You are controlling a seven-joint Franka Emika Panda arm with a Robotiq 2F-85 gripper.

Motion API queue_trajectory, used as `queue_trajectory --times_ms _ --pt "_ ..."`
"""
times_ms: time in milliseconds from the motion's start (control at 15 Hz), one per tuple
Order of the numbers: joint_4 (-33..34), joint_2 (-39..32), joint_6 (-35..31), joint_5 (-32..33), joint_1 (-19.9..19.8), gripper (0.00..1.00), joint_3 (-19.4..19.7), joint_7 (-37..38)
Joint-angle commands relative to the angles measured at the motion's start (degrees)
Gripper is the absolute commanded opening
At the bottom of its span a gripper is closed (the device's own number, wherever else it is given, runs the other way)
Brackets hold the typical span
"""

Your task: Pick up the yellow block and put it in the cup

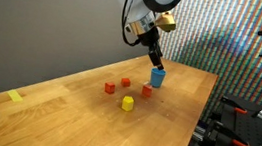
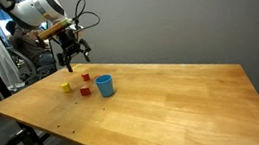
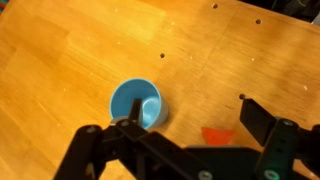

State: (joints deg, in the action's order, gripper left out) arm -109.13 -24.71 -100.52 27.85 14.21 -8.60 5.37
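The robot's gripper needs to close on the upper part (image 1: 128,100) of the yellow block, which sits closer to the front edge of the table than the red blocks.
The yellow block (image 1: 127,103) sits on the wooden table, nearer the front edge than the red blocks; it also shows in an exterior view (image 2: 66,87). It is out of the wrist view. The blue cup (image 1: 158,77) stands upright and looks empty in the wrist view (image 3: 136,104); it also shows in an exterior view (image 2: 105,85). My gripper (image 1: 156,56) hangs above the table just beside the cup, away from the yellow block, and shows in an exterior view (image 2: 71,60). In the wrist view its jaws (image 3: 195,115) are open and empty.
Three red blocks (image 1: 110,87) (image 1: 126,82) (image 1: 147,90) lie between the cup and the yellow block; one shows in the wrist view (image 3: 218,133). A flat yellow tape strip (image 1: 16,95) lies far off on the table. Tripods and gear (image 1: 251,118) stand past the table edge.
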Motion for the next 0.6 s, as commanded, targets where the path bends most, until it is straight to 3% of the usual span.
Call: queue_trajectory --times_ms 0,133,533 --pt "8.5 -7.4 2.9 1.5 4.4 1.0 -0.7 -1.3" --pt "10.5 -9.5 1.2 -1.3 4.8 1.0 -1.5 -4.0" --pt "14.4 -12.9 -0.3 -8.0 2.3 1.0 -4.3 -21.8"
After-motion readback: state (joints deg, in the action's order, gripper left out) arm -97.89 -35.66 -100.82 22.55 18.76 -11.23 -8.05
